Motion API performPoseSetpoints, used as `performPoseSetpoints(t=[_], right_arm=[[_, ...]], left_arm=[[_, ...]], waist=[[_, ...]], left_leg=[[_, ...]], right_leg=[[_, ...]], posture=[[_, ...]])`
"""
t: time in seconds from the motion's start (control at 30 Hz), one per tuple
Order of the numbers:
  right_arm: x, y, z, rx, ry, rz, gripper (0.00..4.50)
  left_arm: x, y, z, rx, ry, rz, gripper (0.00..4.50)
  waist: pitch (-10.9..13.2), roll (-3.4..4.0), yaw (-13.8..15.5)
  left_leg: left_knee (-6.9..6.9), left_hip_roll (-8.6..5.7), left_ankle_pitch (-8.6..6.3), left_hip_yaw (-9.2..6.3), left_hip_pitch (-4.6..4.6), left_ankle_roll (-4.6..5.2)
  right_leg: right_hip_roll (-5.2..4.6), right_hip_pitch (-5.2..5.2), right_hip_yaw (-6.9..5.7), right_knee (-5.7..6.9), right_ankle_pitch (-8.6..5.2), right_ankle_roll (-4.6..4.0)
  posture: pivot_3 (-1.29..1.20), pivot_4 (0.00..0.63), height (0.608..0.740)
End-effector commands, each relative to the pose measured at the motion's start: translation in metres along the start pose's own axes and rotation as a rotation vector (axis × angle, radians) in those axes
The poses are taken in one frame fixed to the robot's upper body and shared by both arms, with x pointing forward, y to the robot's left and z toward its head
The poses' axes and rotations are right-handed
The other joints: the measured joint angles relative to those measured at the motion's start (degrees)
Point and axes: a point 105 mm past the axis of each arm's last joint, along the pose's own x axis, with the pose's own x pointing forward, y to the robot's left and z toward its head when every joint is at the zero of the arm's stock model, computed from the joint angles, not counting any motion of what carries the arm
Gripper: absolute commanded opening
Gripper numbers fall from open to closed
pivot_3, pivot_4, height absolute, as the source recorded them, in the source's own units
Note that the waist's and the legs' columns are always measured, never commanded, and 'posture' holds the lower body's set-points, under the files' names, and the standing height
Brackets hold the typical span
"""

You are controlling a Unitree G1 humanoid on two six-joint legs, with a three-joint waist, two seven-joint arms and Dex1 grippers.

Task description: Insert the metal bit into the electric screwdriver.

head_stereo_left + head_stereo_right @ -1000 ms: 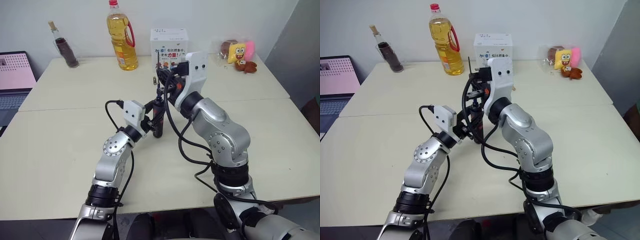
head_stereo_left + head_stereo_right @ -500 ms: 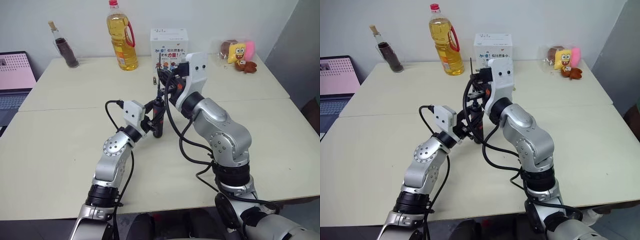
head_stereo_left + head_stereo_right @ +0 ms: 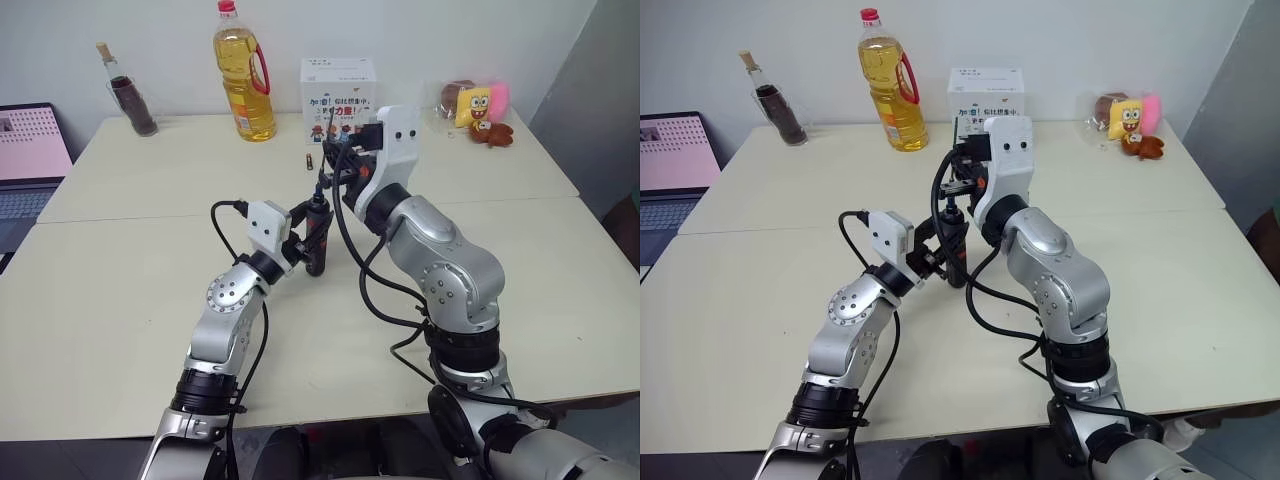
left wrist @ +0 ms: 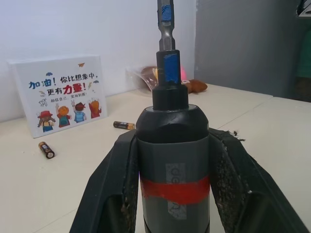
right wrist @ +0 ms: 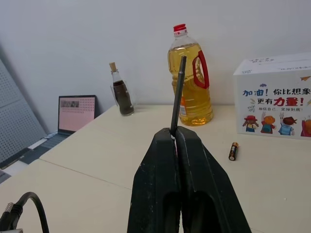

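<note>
Next, I release the metal bit from my right gripper upright in the collar at the electric screwdriver's tip (image 3: 321,184).
The electric screwdriver (image 3: 316,235), black with a red band (image 4: 174,188), stands upright above the table. My left gripper (image 4: 172,145) is shut on its body, one finger on each side. The metal bit (image 5: 178,92), a thin grey rod, rises above my right gripper (image 5: 176,133), which is shut on it just above the screwdriver (image 4: 174,160). The bit's lower end (image 4: 165,24), marked blue, stands in line with the collar at the screwdriver's tip and meets it. How deep it sits I cannot tell.
At the back of the table (image 3: 120,280) stand a yellow oil bottle (image 3: 243,75), a white printed box (image 3: 338,90) and a small dark corked bottle (image 3: 128,95). Plush toys (image 3: 480,108) lie at the far right, a laptop (image 3: 25,150) at the left. Two batteries (image 4: 46,149) lie near the box.
</note>
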Motion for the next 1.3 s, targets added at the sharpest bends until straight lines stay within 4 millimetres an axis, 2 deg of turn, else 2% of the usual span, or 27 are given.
performPoseSetpoints(t=[0.03, 0.17, 0.4, 0.7, 1.1, 1.3], right_arm=[[-0.001, 0.006, 0.003, -0.053, -0.002, 0.032, 0.02], [-0.004, 0.025, -0.001, -0.130, 0.020, 0.131, 0.02], [-0.005, 0.029, -0.016, -0.148, 0.095, 0.176, 0.02], [-0.004, 0.020, -0.028, -0.077, 0.163, 0.136, 0.02], [-0.003, 0.008, -0.030, 0.013, 0.196, 0.078, 0.02], [-0.004, 0.011, -0.030, 0.001, 0.203, 0.096, 0.02]], left_arm=[[-0.014, 0.010, -0.034, -0.009, 0.149, 0.047, 1.66], [-0.014, 0.009, -0.034, -0.007, 0.146, 0.049, 1.66], [-0.011, 0.009, -0.031, -0.007, 0.137, 0.054, 1.66], [-0.011, 0.010, -0.031, -0.007, 0.135, 0.058, 1.66], [-0.011, 0.011, -0.031, -0.007, 0.135, 0.060, 1.66], [-0.010, 0.012, -0.032, -0.005, 0.136, 0.061, 1.66]], waist=[[0.00, 0.00, 0.00], [-0.01, 0.00, -0.01], [-0.08, -0.03, -0.02], [-0.10, -0.02, -0.02], [-0.10, -0.02, -0.05], [-0.10, -0.02, -0.13]], left_leg=[[0.00, 0.00, 0.00, 0.00, 0.00, 0.00], [0.00, -0.01, 0.00, 0.00, 0.00, 0.00], [-0.01, -0.01, 0.00, -0.02, 0.03, 0.00], [-0.01, -0.01, 0.00, -0.03, 0.04, 0.00], [-0.01, 0.00, 0.00, -0.02, 0.04, 0.00], [-0.01, 0.00, 0.00, -0.02, 0.04, 0.00]], right_leg=[[0.00, 0.00, 0.00, 0.00, 0.00, 0.00], [0.01, 0.01, 0.00, -0.01, 0.00, 0.00], [0.02, 0.05, -0.02, -0.01, 0.00, 0.00], [0.01, 0.05, -0.01, -0.01, 0.00, 0.00], [0.01, 0.05, 0.00, -0.01, 0.00, 0.00], [0.02, 0.05, 0.00, -0.01, 0.00, 0.00]], posture=[[0.00, 0.150, 0.740], [0.00, 0.150, 0.740], [0.00, 0.150, 0.740], [0.00, 0.150, 0.740], [0.00, 0.150, 0.740], [0.00, 0.150, 0.740]])
